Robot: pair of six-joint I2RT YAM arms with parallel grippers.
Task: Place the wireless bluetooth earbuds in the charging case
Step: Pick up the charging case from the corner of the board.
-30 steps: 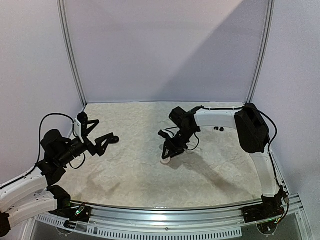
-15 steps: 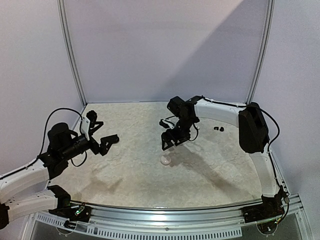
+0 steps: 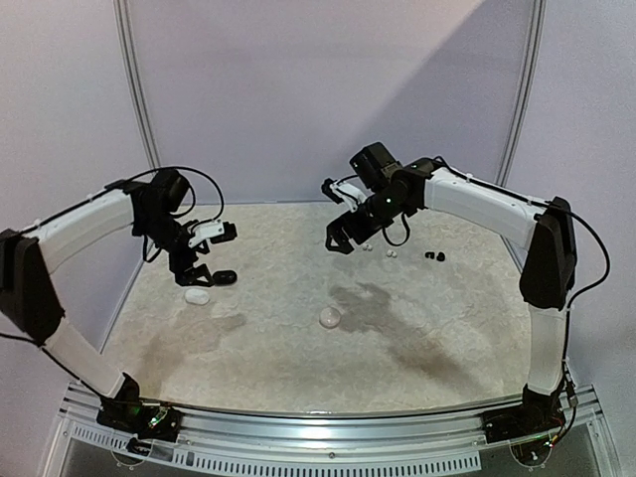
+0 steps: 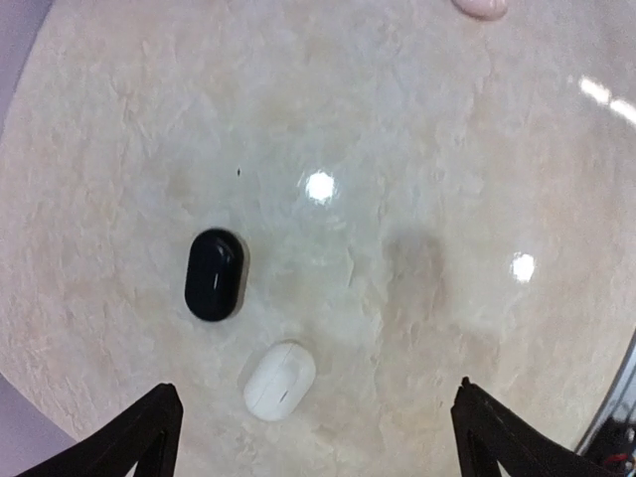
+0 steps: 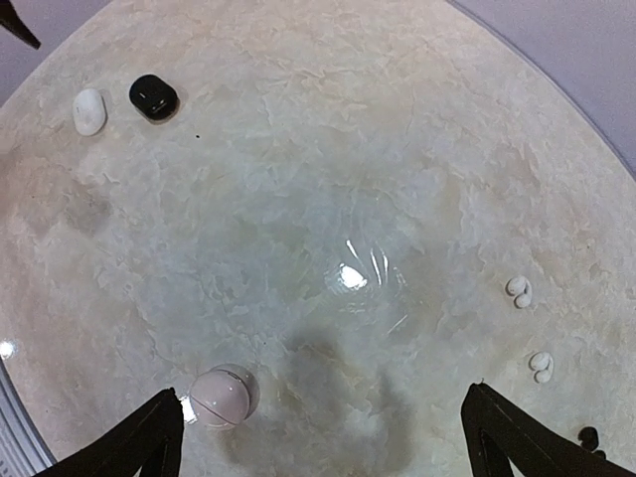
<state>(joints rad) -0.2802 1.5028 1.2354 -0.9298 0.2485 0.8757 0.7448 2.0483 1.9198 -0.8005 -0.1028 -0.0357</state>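
Note:
My left gripper will move next to the black charging case, beside the white one, and close on the black case's long sides (image 3: 223, 278) (image 4: 213, 284).
Three shut charging cases lie on the mottled table: a round pinkish one (image 3: 329, 317) (image 5: 221, 396) at the middle, a black one (image 3: 225, 277) (image 4: 214, 274) and a white one (image 3: 197, 295) (image 4: 280, 381) at the left. Two white earbuds (image 3: 367, 246) (image 5: 519, 291) (image 5: 541, 366) and a black pair (image 3: 434, 257) (image 5: 590, 435) lie loose at the back right. My right gripper (image 3: 334, 215) (image 5: 323, 422) hangs open high above the table, holding nothing. My left gripper (image 3: 207, 250) (image 4: 318, 427) hovers open over the white and black cases, also with nothing in it.
The tabletop (image 3: 278, 368) is walled by pale panels at the back and sides, with a metal rail (image 3: 318, 422) along the near edge. The right arm (image 3: 477, 204) arches over the back right, the left arm (image 3: 79, 224) over the far left.
My right gripper opened, let go of the pinkish case, and rose back toward the rear. The left arm swung up and over the black and white cases.

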